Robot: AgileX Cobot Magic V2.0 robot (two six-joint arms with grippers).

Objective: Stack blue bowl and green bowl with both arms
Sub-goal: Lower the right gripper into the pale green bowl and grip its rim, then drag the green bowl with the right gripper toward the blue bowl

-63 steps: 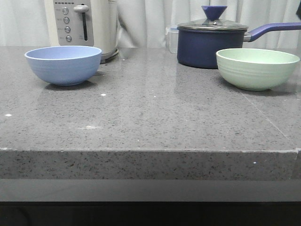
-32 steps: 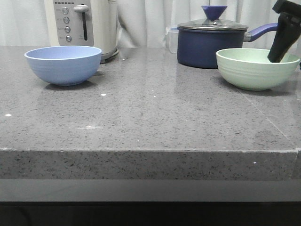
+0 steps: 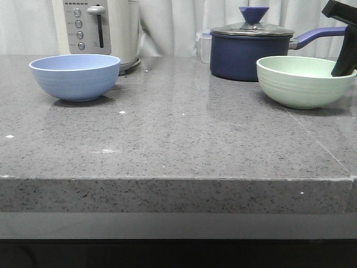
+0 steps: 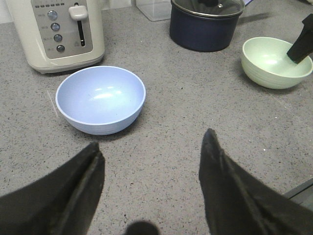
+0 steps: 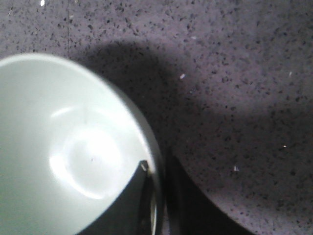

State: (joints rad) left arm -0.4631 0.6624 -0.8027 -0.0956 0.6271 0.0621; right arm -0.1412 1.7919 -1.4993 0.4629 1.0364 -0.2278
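My right gripper has the green bowl. It will put the bowl down and let go on the bare counter (image 3: 206, 108) in front of the clear container. The bowl still stands in front of the saucepan.
The blue bowl (image 3: 75, 77) stands upright at the counter's left; it also shows in the left wrist view (image 4: 100, 98). The green bowl (image 3: 301, 84) stands at the right, in front of the saucepan, and shows in both wrist views (image 4: 274, 61) (image 5: 58, 147). My right gripper (image 3: 343, 66) comes down from the upper right onto the green bowl's right rim. In the right wrist view the gripper (image 5: 155, 166) has one finger inside the wall and one outside, closed on the rim. My left gripper (image 4: 152, 138) is open and empty above bare counter, short of the blue bowl.
A cream toaster (image 3: 100, 28) stands behind the blue bowl. A dark navy lidded saucepan (image 3: 251, 53) with a long handle stands behind the green bowl, beside a clear container (image 3: 204, 47). The counter's front edge (image 3: 178, 178) runs across the view.
My right gripper came into view from the upper right, dipped into the green bowl, then shifted right onto its right rim. The blue bowl has not moved.
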